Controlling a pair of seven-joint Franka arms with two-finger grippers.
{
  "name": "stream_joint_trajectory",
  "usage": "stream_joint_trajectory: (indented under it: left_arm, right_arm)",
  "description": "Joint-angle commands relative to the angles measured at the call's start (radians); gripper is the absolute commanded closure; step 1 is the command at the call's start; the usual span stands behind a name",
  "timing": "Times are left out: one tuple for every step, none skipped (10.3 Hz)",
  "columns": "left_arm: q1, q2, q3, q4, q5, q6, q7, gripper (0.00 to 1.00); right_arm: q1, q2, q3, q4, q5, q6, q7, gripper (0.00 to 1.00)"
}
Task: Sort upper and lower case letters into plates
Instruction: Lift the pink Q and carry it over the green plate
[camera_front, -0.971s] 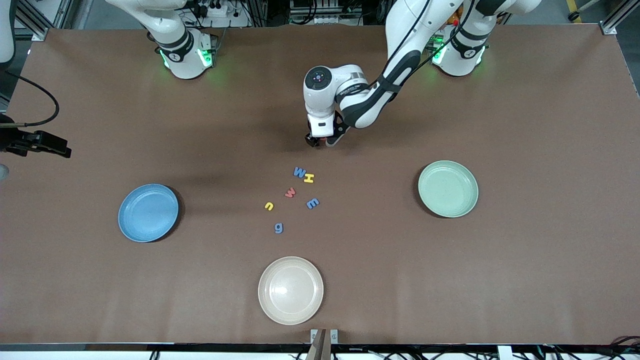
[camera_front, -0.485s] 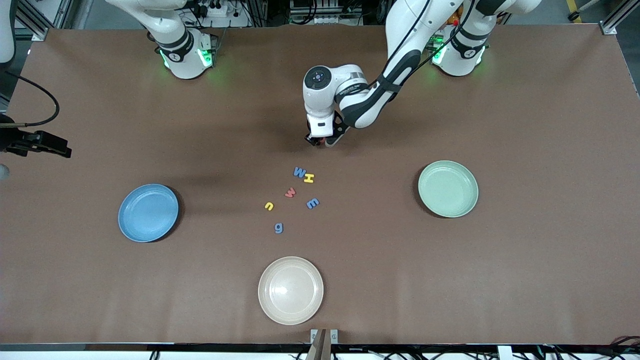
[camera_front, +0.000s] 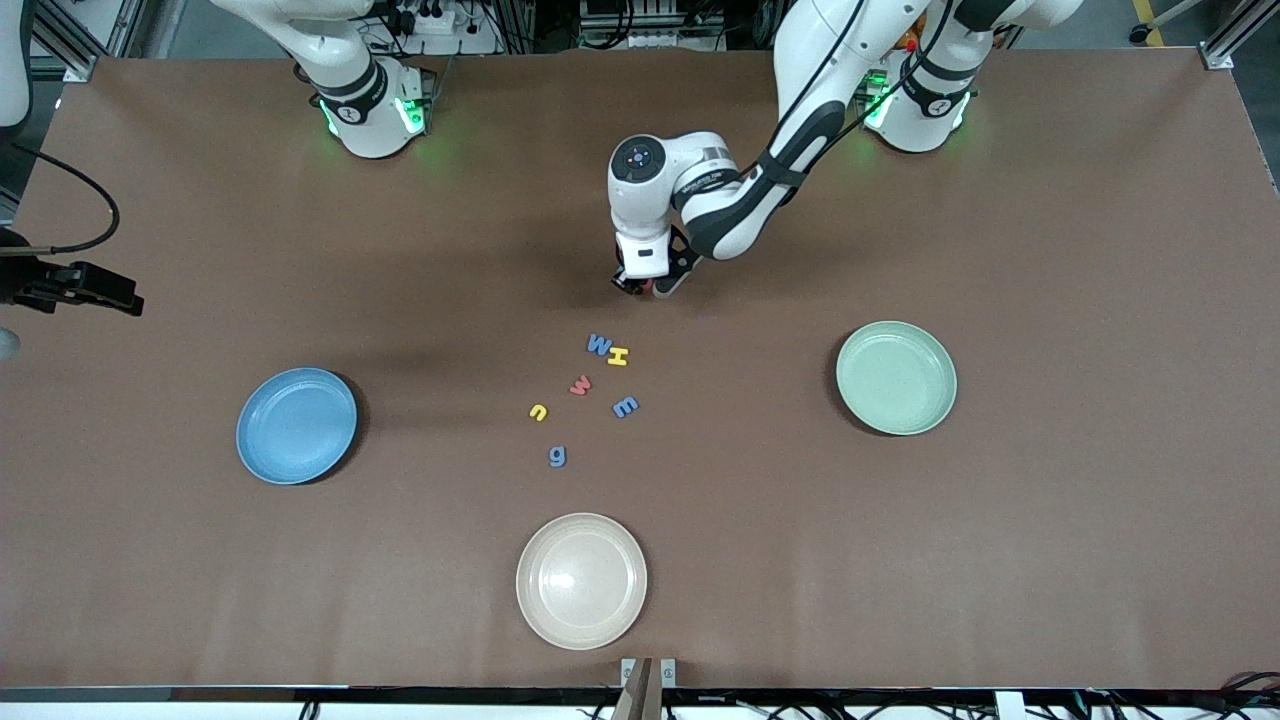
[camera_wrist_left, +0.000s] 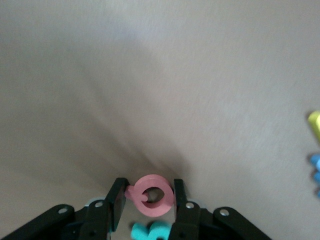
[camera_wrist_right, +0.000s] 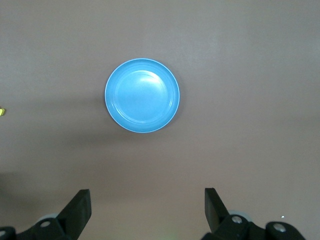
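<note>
Next, my left gripper lets go of the pink round letter on the mint green plate (camera_front: 864, 379), toward the edge facing the blue E.
My left gripper (camera_front: 643, 286) is low over the table's middle, shut on a pink round letter (camera_wrist_left: 152, 196), with one finger on each side of it. A teal letter (camera_wrist_left: 150, 232) lies just beside it, under the hand. Several letters lie nearer the front camera: blue W (camera_front: 599, 345), yellow H (camera_front: 618, 356), red w (camera_front: 580, 384), blue E (camera_front: 625, 406), yellow u (camera_front: 538, 412), blue g (camera_front: 558, 456). The blue plate (camera_front: 296, 425) and the mint green plate (camera_front: 896, 377) hold nothing. My right gripper (camera_wrist_right: 147, 202) is open, high over the blue plate (camera_wrist_right: 142, 95).
A cream-beige plate (camera_front: 581, 580) sits near the table's front edge, nearer the camera than the letters. A black camera mount (camera_front: 70, 284) juts in at the right arm's end of the table.
My left hand has shifted very slightly over the same spot. The letters on the table, the plates and the right arm have not moved.
</note>
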Motion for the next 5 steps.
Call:
stream_joint_trajectory:
  left_arm:
    - [0.035, -0.016, -0.007, 0.018, 0.025, -0.063, 0.051, 0.69]
    - [0.057, -0.033, -0.011, 0.035, 0.021, -0.126, 0.096, 0.69]
    - [0.091, -0.045, -0.020, 0.048, 0.019, -0.172, 0.140, 0.69]
    - [0.120, -0.053, -0.025, 0.049, 0.013, -0.186, 0.201, 0.69]
    - [0.157, -0.064, -0.025, 0.047, 0.012, -0.198, 0.280, 0.69]
  right_arm:
    - [0.004, -0.001, 0.001, 0.001, -0.013, 0.001, -0.003, 0.00]
    - [0.004, -0.001, 0.001, 0.001, -0.013, 0.003, -0.003, 0.00]
    - [0.002, -0.001, 0.001, 0.001, -0.013, 0.003, -0.003, 0.00]
    - [0.002, -0.001, 0.001, 0.001, -0.013, 0.003, -0.003, 0.00]
    - [0.002, 0.001, 0.001, 0.001, -0.013, 0.003, -0.003, 0.00]
